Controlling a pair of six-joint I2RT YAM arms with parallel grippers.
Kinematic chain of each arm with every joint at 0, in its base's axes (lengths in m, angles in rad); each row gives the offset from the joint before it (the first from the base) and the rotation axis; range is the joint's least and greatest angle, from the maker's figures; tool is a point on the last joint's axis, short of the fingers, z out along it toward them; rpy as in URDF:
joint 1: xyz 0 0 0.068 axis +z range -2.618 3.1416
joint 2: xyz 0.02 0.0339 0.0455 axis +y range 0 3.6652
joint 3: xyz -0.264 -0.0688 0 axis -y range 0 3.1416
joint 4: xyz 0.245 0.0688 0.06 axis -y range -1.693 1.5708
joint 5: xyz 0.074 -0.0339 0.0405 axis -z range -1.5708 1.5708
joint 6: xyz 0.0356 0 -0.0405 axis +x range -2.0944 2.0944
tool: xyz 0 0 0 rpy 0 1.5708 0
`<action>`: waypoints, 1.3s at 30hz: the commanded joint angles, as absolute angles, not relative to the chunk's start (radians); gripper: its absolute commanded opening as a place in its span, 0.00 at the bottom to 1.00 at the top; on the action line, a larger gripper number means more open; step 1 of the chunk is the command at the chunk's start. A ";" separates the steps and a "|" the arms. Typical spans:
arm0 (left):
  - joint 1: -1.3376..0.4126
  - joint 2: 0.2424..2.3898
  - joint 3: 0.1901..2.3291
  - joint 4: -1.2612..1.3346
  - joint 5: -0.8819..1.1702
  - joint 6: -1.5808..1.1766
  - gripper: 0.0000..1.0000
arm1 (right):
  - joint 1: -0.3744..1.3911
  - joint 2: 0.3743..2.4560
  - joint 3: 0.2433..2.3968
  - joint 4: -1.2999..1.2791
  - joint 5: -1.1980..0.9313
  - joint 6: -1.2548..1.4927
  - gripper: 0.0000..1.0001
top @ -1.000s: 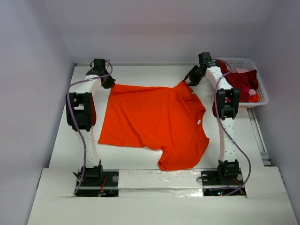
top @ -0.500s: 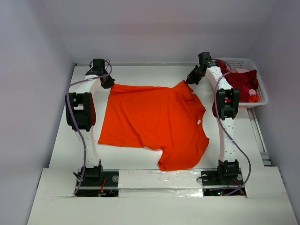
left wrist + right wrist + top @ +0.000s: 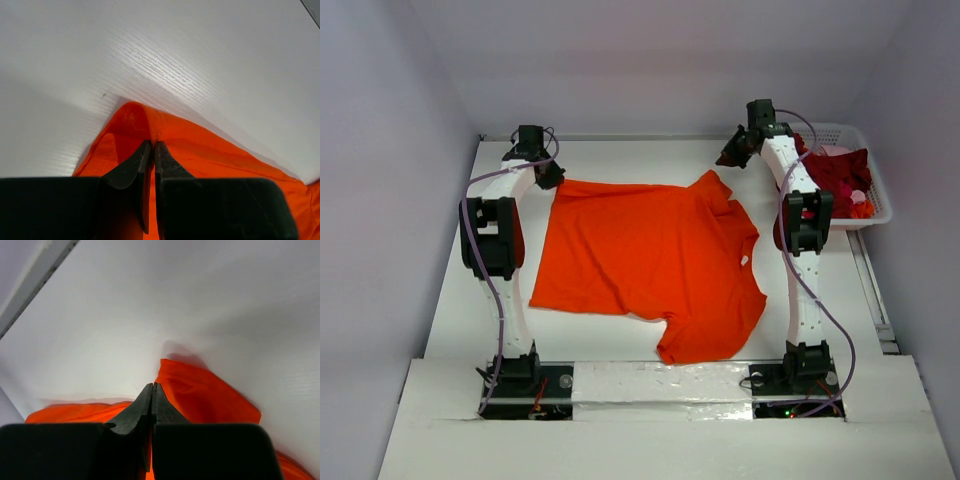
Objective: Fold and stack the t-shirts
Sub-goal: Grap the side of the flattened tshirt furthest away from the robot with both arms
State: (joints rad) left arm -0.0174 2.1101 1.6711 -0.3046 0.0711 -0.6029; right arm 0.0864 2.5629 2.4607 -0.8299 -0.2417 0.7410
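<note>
My empty, shut right gripper is beyond the orange t-shirt's far sleeve; it should open, reach in, pinch the sleeve's fold [image 3: 708, 182], then pull.
The bright orange t-shirt [image 3: 640, 250] lies spread on the white table, its small white neck label [image 3: 744, 262] at its right edge. My left gripper [image 3: 558, 182] is at the shirt's far left corner, shut on a pinch of the orange cloth [image 3: 210, 145], with its fingertips [image 3: 152, 143] meeting on a raised fold. My right gripper [image 3: 726, 159] is shut and empty, just beyond the far right sleeve [image 3: 715, 185]. In the right wrist view its tips [image 3: 152, 385] hover above the sleeve [image 3: 205, 395]. A dark red shirt [image 3: 835, 170] and some pale pink cloth [image 3: 818, 152] lie in the basket.
The white lattice basket [image 3: 880, 195] stands at the far right, beside the right arm. The back wall runs close behind both grippers. The table's raised front edge [image 3: 660, 380] lies between the arm bases.
My right gripper has moved back and up, away from the far right sleeve, which now lies on the table. The left gripper and the rest of the shirt have not moved.
</note>
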 commanded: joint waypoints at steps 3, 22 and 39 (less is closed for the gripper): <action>-0.011 2.008 1.710 -0.311 0.066 -0.603 0.00 | 0.095 2.488 2.522 -0.825 -0.233 0.672 0.00; -0.011 1.979 1.700 -0.307 0.067 -0.607 0.00 | 0.095 2.542 2.502 -0.857 -0.222 0.634 0.60; -0.011 1.991 1.706 -0.307 0.072 -0.611 0.00 | 0.135 2.566 2.443 -0.862 -0.242 0.627 0.55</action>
State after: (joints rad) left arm -0.0174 2.0537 1.6775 -0.3107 0.0715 -0.6075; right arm 0.1036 2.5565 2.4210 -0.8551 -0.2337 0.6426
